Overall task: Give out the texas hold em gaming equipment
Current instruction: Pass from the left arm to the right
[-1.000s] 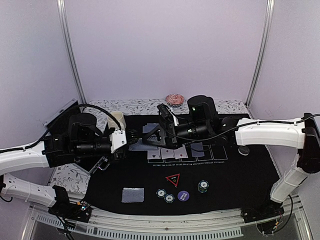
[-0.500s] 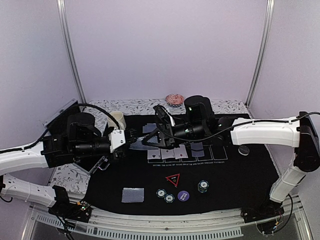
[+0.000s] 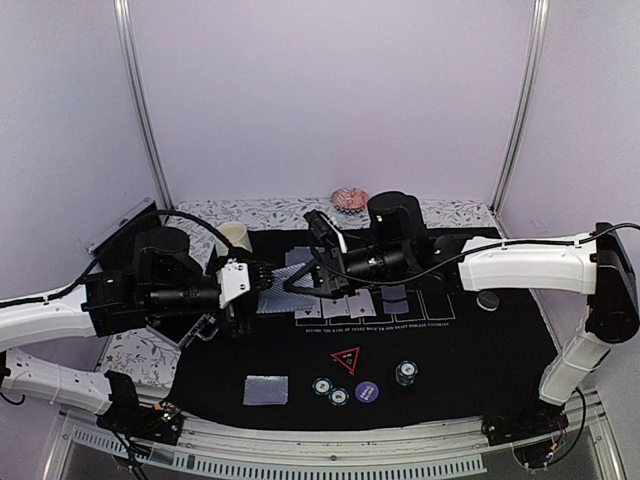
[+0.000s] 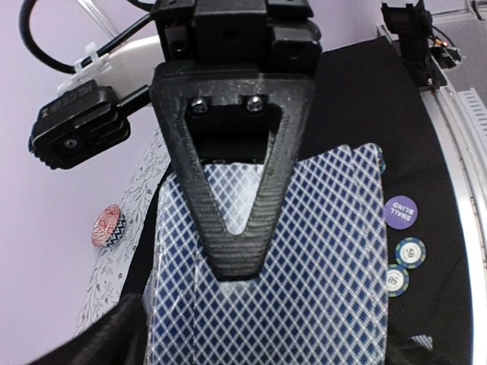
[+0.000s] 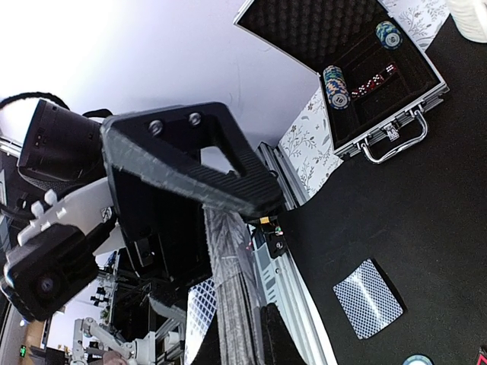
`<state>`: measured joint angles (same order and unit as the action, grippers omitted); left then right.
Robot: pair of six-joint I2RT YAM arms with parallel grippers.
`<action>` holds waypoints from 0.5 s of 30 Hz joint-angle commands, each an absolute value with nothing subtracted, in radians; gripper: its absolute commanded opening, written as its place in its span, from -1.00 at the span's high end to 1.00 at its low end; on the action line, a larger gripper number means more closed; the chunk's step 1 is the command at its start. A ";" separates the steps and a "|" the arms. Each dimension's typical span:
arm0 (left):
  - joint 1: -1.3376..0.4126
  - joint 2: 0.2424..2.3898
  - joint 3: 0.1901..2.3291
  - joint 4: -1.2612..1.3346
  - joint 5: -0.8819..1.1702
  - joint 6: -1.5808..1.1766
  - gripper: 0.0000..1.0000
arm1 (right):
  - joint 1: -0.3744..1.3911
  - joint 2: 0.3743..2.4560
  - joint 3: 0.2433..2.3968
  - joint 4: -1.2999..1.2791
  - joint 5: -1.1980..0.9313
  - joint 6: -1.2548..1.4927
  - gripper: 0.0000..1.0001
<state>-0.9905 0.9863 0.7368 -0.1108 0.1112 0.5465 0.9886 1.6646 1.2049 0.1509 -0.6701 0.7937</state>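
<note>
The whole deck is clamped deep across its back by my right gripper, so my left gripper will grip the deck's near end point(image 4: 266, 346) before my right gripper backs to the deck's far edge.
A deck of blue-diamond-backed playing cards point(image 3: 277, 291) hangs above the black mat, between the two arms. My right gripper point(image 3: 297, 282) is shut on it. In the right wrist view the deck point(image 5: 228, 289) shows edge-on, squeezed between the two fingers point(image 5: 190, 163) at the bottom. In the left wrist view a right finger point(image 4: 236, 220) lies flat on the deck's back point(image 4: 319, 258). My left gripper point(image 3: 254, 292) is open, its jaws wide on either side of the deck. A single card point(image 3: 265, 389), striped chips point(image 3: 322, 386), a purple button point(image 3: 366, 391) and a red-outlined triangle point(image 3: 346, 359) lie near the mat's front.
A row of cards point(image 3: 352, 305) lies mid-mat under the right arm, with a black button point(image 3: 487, 299) to its right. A cream mug point(image 3: 236, 238) and pink dish point(image 3: 350, 198) stand at the back. An open metal case point(image 5: 358, 76) holding chips sits far left.
My right gripper moved left onto the deck and shut on it. My left gripper, which held the deck, has opened.
</note>
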 commanded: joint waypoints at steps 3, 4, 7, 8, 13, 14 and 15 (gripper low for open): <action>-0.995 0.951 0.721 -0.098 0.199 0.502 -0.97 | 1.000 1.625 1.188 0.195 -0.670 0.740 0.96; -0.995 0.950 0.720 -0.097 0.200 0.498 -0.96 | 1.000 1.620 1.185 0.194 -0.667 0.732 0.96; -0.993 0.966 0.719 -0.099 0.199 0.496 -0.96 | 1.000 1.613 1.180 0.193 -0.665 0.714 0.96; -0.995 0.977 0.723 -0.104 0.199 0.493 -0.96 | 1.001 1.611 1.180 0.194 -0.662 0.711 0.96; -0.993 1.031 0.763 -0.137 0.212 0.476 -0.81 | 1.008 1.615 1.187 0.196 -0.658 0.699 0.96; -0.993 1.033 0.764 -0.137 0.201 0.476 -0.79 | 1.010 1.615 1.189 0.196 -0.658 0.695 0.96; -0.993 1.032 0.764 -0.135 0.191 0.474 -0.76 | 1.012 1.615 1.189 0.196 -0.658 0.692 0.96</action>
<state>-0.9905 1.0195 0.7376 -0.1181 0.1940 0.4911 0.9985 1.6558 1.1858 0.1627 -0.6643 0.7235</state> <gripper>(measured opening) 0.900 0.083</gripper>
